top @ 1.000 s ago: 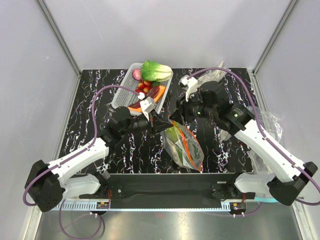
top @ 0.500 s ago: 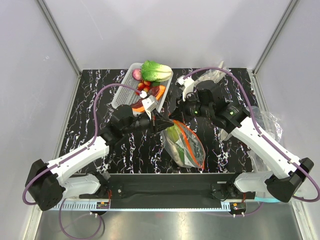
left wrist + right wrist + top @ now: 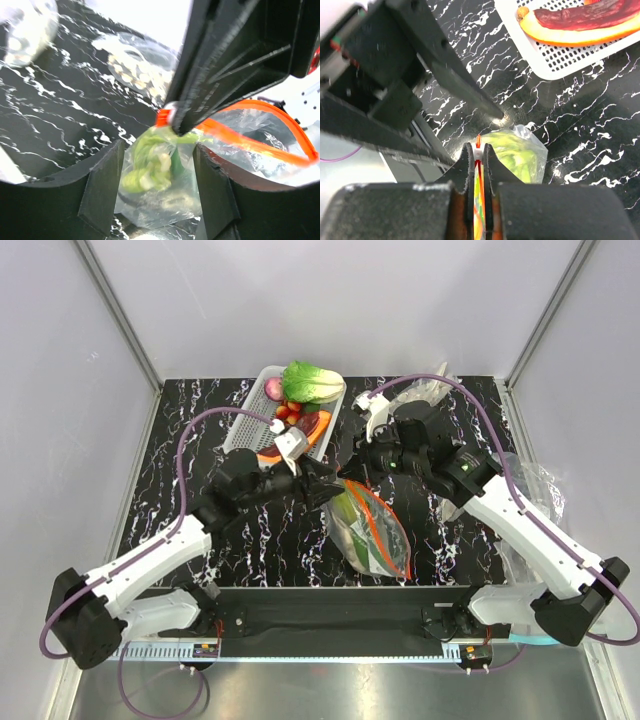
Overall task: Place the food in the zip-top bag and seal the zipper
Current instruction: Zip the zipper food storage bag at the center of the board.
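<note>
My left fingers straddle the bag's corner below the zipper, so they should pinch the zipper's end (image 3: 162, 118) before my right gripper pulls the white piece.
The zip-top bag (image 3: 372, 532) lies on the black marbled table in front of the arms, with green and pale food (image 3: 150, 165) inside it. Its red-orange zipper (image 3: 260, 137) runs along the mouth. My right gripper (image 3: 478, 152) is shut on the zipper's far end, where a small white piece (image 3: 478, 149) shows between the fingertips. My left gripper (image 3: 157, 187) stands open just beside it, its fingers (image 3: 105, 185) on either side of the bag's corner without pinching it. In the top view the two grippers meet at the bag's far end (image 3: 340, 480).
A white basket (image 3: 250, 425) at the back holds a leafy cabbage (image 3: 312, 380), small red pieces and an orange-and-red toy (image 3: 580, 25). Wrinkly clear bags lie at the back right (image 3: 430, 390) and at the right edge (image 3: 535, 490).
My left gripper has opened, let go of the bag's end and drawn back slightly left. My right gripper moved in and shut on the zipper's end.
</note>
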Controlling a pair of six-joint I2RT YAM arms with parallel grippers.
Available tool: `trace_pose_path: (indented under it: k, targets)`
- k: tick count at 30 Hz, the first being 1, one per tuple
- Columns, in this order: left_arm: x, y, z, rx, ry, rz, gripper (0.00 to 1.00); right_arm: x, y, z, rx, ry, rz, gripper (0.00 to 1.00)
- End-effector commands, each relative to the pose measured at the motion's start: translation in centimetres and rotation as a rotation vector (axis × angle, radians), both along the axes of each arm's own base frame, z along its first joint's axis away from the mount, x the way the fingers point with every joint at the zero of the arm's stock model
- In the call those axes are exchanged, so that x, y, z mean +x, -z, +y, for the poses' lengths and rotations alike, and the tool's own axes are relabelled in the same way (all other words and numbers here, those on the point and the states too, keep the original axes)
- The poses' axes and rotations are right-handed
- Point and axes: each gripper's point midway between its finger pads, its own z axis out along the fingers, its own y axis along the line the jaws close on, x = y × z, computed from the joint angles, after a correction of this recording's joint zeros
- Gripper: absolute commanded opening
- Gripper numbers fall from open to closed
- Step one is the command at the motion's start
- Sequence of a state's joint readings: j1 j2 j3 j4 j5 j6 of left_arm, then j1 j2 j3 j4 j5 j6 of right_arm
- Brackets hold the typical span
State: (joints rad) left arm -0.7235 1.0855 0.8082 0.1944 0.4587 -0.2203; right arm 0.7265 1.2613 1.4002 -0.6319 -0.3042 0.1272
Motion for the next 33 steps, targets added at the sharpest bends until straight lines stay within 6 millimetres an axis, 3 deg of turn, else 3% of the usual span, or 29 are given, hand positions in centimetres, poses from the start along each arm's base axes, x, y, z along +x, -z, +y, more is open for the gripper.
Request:
trace_pose_path:
  k: [1,4,9,17,22,31,33]
  targets:
    - [0.5,-2.2,1.3,-0.071,-0.008,-0.048,0.63,-1.0,-1.5,0.4,0.047,-0.045,-0.037,0.00]
    - [0.7,-2.1,2.1,-0.114,0.017,-0.025,0.64,-1.0,-1.5,0.5,0.051,-0.049,-0.038,0.00]
    - [0.4,-2.7,2.1,-0.158,0.119,-0.040,0.50,-1.3,-1.7,0.6,0.061,-0.062,-0.041,0.00]
    - [-1.3,-3.7,1.4,-0.192,0.283,-0.100,0.58,-1.3,-1.7,0.7,0.064,-0.072,-0.035,0.00]
    - [-1.8,-3.5,0.9,-0.172,0.364,-0.118,0.43,-1.5,-2.1,0.8,0.071,-0.079,-0.039,0.00]
    - [-0.8,-3.7,0.4,-0.181,0.352,-0.113,0.32,-2.0,-2.3,1.0,0.081,-0.104,-0.026,0.00]
    - [-0.8,-4.3,0.4,-0.200,0.353,-0.130,0.23,-1.9,-2.1,1.0,0.076,-0.102,-0.020,0.00]
